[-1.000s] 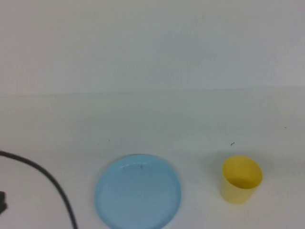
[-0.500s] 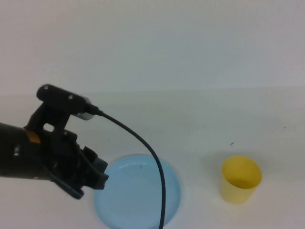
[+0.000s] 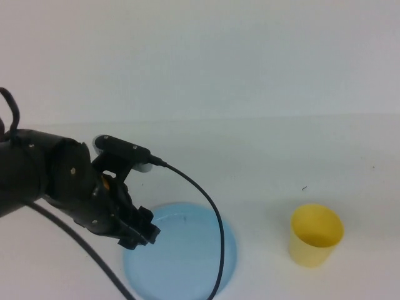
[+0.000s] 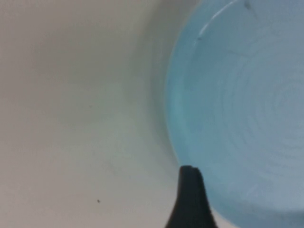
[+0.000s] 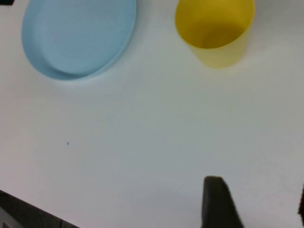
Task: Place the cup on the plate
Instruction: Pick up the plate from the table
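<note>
Next, I move my right gripper to the yellow cup and close it on the cup's rim (image 3: 340, 220) (image 5: 253, 16), on the side facing away from the light blue plate.
The yellow cup (image 3: 317, 235) stands upright on the white table, to the right of the light blue plate (image 3: 187, 257). Both are empty. My left gripper (image 3: 141, 235) hovers over the plate's left edge, open and empty. In the left wrist view one black fingertip (image 4: 190, 199) sits at the plate's rim (image 4: 173, 118). My right gripper (image 5: 259, 204) is out of the high view. In the right wrist view it is open and empty over bare table, well back from the cup (image 5: 214, 31) and the plate (image 5: 78, 35).
The left arm's black cable (image 3: 215, 250) arcs over the plate's right part in the high view. A white wall rises behind the table. The table's near edge (image 5: 28, 204) shows in the right wrist view.
My left arm has come in from the left and moved right, with its gripper now over the plate's left edge. The cup and plate have not moved.
</note>
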Robot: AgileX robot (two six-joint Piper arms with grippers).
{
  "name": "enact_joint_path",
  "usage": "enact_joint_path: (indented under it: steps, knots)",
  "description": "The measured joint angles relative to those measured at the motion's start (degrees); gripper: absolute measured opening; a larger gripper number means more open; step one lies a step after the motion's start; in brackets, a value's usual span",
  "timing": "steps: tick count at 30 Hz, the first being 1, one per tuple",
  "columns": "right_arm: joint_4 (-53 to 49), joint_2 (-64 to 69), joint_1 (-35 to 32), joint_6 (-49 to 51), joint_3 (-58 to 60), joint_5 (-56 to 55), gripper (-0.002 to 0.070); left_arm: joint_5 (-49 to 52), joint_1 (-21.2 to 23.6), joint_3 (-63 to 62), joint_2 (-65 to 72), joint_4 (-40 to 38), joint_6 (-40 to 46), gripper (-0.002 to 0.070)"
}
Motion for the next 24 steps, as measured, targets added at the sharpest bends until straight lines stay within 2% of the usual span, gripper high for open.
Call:
enact_joint_path:
  steps: [4, 21, 24]
  knots:
    - [0.1, 0.0, 0.0, 0.0, 0.0, 0.6, 0.0382, -0.1, 0.0, -1.4, 3.0, 3.7, -3.6, 0.0462]
    - [0.1, 0.0, 0.0, 0.0, 0.0, 2.9, 0.0389, -1.5, 0.6, -3.0, 12.5, 4.3, -5.9, 0.0447]
    - [0.1, 0.0, 0.0, 0.0, 0.0, 3.0, 0.0389, -1.5, 2.3, -3.0, 13.7, 4.3, -7.0, 0.0408]
